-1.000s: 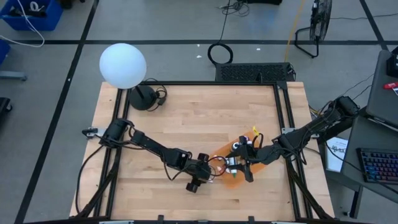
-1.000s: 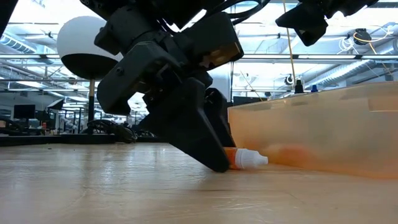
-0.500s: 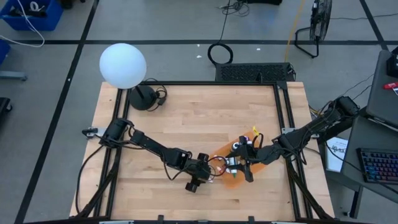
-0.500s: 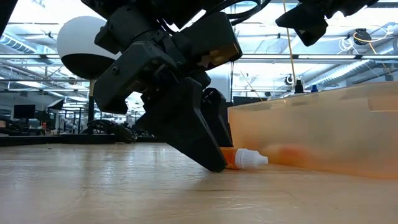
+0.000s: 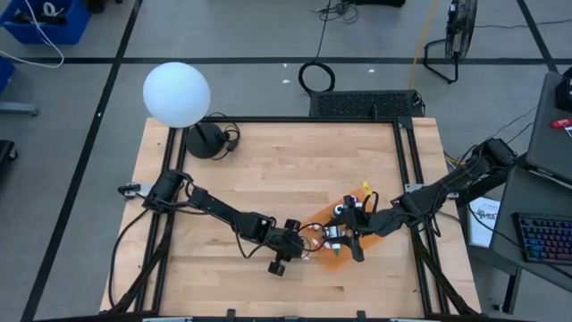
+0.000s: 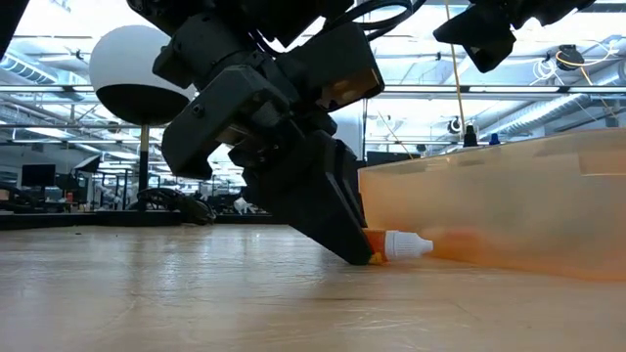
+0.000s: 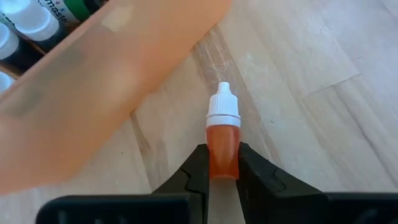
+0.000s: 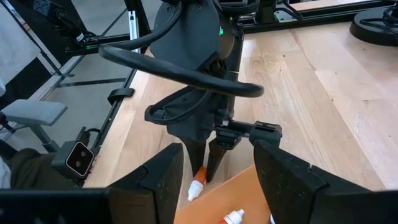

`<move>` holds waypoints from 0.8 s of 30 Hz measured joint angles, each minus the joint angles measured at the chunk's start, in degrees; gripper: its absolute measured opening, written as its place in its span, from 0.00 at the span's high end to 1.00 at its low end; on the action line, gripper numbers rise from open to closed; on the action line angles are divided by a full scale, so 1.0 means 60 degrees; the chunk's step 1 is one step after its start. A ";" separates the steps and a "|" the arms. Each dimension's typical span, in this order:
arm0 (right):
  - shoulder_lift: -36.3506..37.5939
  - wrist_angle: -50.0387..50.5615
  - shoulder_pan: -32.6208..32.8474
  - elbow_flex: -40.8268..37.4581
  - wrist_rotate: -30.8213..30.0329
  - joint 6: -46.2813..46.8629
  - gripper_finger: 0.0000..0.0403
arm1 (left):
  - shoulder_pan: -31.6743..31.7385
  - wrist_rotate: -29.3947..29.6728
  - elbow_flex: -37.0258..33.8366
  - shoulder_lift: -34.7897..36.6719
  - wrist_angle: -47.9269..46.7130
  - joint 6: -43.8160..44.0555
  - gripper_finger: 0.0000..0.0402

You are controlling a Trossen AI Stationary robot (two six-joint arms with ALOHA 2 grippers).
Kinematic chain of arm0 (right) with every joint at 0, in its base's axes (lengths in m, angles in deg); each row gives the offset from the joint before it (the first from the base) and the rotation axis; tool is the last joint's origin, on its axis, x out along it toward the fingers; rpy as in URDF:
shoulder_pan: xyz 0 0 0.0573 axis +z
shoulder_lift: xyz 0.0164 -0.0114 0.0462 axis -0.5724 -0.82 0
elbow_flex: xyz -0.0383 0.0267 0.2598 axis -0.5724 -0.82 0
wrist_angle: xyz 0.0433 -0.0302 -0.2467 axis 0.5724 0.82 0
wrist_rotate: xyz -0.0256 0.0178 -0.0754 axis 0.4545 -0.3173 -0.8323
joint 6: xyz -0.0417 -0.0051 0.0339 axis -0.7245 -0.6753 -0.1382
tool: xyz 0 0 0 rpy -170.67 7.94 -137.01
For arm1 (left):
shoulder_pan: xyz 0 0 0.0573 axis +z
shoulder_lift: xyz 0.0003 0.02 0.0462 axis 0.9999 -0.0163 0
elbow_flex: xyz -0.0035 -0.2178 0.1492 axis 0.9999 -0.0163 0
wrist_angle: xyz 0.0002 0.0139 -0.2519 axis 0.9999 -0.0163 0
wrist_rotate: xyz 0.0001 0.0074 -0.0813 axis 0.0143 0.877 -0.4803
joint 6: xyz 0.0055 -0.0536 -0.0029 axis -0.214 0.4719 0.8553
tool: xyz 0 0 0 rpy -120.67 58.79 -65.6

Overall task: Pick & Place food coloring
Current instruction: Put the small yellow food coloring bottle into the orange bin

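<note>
My left gripper is holding the body of the orange food coloring bottle, so my right gripper will close on the white cap (image 5: 306, 255) (image 8: 194, 189) of that bottle.
A small orange food coloring bottle (image 7: 222, 138) with a white cap lies on its side on the wooden table. It sits just beside the translucent orange container (image 7: 112, 74). My left gripper (image 7: 222, 169) is shut on it; in the low view the white cap (image 6: 406, 246) pokes out past the fingers. The container holds more bottles (image 7: 31, 18). My right gripper (image 8: 217, 186) hangs open over the container's near-left end (image 5: 335, 259), and nothing lies between its fingers. My left gripper pinches the orange body of the bottle (image 7: 222, 163) near its base end, between its two fingers. The fingers slant down from the table's left and lie along the bottle. The bottle lies level at the table top, its cap pointing away from the fingers toward the container.
A white globe lamp (image 5: 176, 94) on a black base (image 5: 206, 140) stands at the table's far left corner. Black frame rails (image 5: 407, 179) run along the table's edges. Bare wood spreads across the table's middle and far side.
My left gripper has shut on the orange bottle. The bottle has shifted a little toward the container, with its cap about as far out past the fingers as before. My right gripper has kept still.
</note>
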State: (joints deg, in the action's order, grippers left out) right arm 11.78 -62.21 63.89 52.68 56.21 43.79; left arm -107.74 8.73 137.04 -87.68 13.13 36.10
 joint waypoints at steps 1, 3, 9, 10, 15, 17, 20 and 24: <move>0.0000 0.0004 0.0004 0.0000 0.0000 0.0000 0.54 | -0.0004 0.0000 0.0000 0.0000 0.0005 -0.0003 0.86; 0.0000 0.0002 0.0000 0.0000 0.0000 0.0000 0.54 | -0.0007 -0.0024 0.0000 0.0006 -0.0011 0.0046 0.86; 0.0000 0.0003 0.0001 0.0000 0.0000 0.0000 0.54 | -0.0212 -0.0314 -0.0049 0.0816 -0.1127 0.0017 0.86; 0.0000 0.0004 0.0001 0.0000 0.0000 0.0000 0.54 | -0.0270 -0.0271 -0.0087 0.1055 -0.1419 -0.0061 0.86; 0.0000 0.0007 0.0004 0.0000 -0.0068 -0.0060 0.54 | -0.0519 0.1825 -0.0070 0.2291 -0.1916 -0.0444 0.87; -0.0004 0.0011 0.0004 0.0000 -0.0463 -0.0293 0.54 | -0.0459 0.3176 -0.0055 0.2646 -0.1754 -0.0479 0.87; -0.0079 -0.0095 -0.0019 0.0000 -0.1382 -0.0790 0.54 | -0.0230 0.4548 -0.0058 0.2811 -0.1371 -0.0681 0.87; -0.0356 -0.0350 -0.0151 0.0000 -0.2070 -0.1375 0.54 | 0.0145 0.5057 -0.0055 0.2847 -0.0943 -0.1301 0.87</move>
State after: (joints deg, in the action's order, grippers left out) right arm 9.64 -64.31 62.99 52.68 43.79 35.54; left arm -106.87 39.07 136.71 -70.60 7.47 28.29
